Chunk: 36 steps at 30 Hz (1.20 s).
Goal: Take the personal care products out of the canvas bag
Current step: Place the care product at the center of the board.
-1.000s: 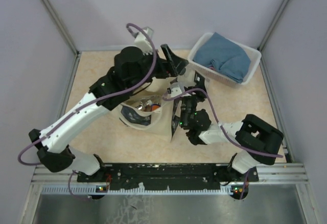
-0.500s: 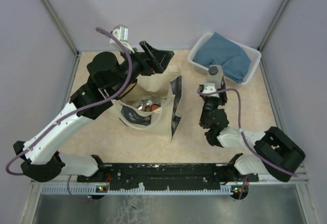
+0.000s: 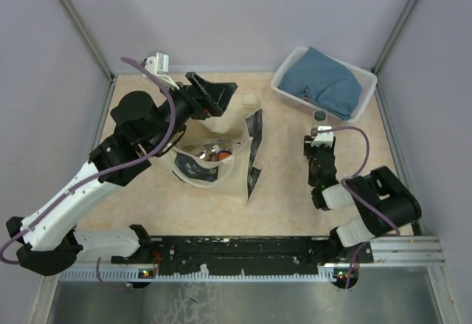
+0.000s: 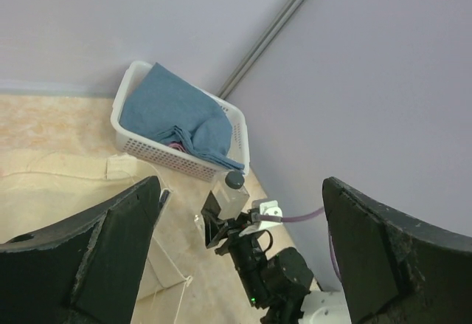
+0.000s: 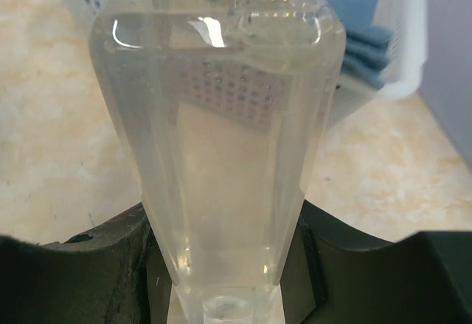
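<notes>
The robot's right gripper will set the clear bottle down on the table by the basket's corner [image 3: 289, 114] [image 5: 85, 66] nearest the canvas bag. The bottle is now held upright beside the bag.
The canvas bag [image 3: 234, 175] stands open mid-table, with its dark printed panel on the right side. Several personal care products [image 3: 214, 151] lie inside, one of them orange. My right gripper [image 3: 319, 139] is to the right of the bag, just in front of the basket. It is shut on a pale clear bottle [image 5: 221, 139] with a dark cap [image 3: 318, 116], held upright. The left wrist view also shows that bottle [image 4: 228, 197]. My left gripper [image 3: 214, 95] is open and empty, raised above the bag's far left edge. Its fingers [image 4: 88, 257] stand wide apart.
A white plastic basket [image 3: 291, 97] holding a folded blue cloth [image 3: 324, 80] sits at the back right; it also shows in the left wrist view [image 4: 147, 150]. Grey walls and metal frame posts close in the table. The arm bases sit along the near edge.
My right gripper has come down holding the clear bottle and moved a little right. My left arm has moved slightly up and left.
</notes>
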Available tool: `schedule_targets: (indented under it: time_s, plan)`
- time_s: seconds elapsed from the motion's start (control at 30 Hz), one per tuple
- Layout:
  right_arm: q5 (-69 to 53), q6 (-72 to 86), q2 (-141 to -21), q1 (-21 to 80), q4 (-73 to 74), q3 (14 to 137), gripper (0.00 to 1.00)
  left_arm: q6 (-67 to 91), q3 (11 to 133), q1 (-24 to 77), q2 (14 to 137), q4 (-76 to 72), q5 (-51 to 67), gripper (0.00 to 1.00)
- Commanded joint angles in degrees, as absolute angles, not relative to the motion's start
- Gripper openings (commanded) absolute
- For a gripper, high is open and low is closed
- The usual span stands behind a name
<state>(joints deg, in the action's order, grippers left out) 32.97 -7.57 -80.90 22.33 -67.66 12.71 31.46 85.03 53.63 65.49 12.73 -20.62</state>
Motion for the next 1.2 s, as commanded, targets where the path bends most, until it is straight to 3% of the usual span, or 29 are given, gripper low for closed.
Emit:
schedule_targets:
  time_s: [0.0,0.63,1.17]
  plan:
    - [21.71,-3.58,-90.55,20.34,-98.33,13.82,0.0,30.73,83.41,53.79,63.43,11.14,-21.74,0.96]
    - [9.18,1.83,-108.19,13.37,-98.45,31.02,0.0,30.35,79.3,53.81,58.25,14.43,-24.78,0.98]
    - [-3.89,4.26,-120.77,15.38,-95.09,45.92,0.0,28.76,80.97,53.79,59.24,17.73,-27.61,0.99]
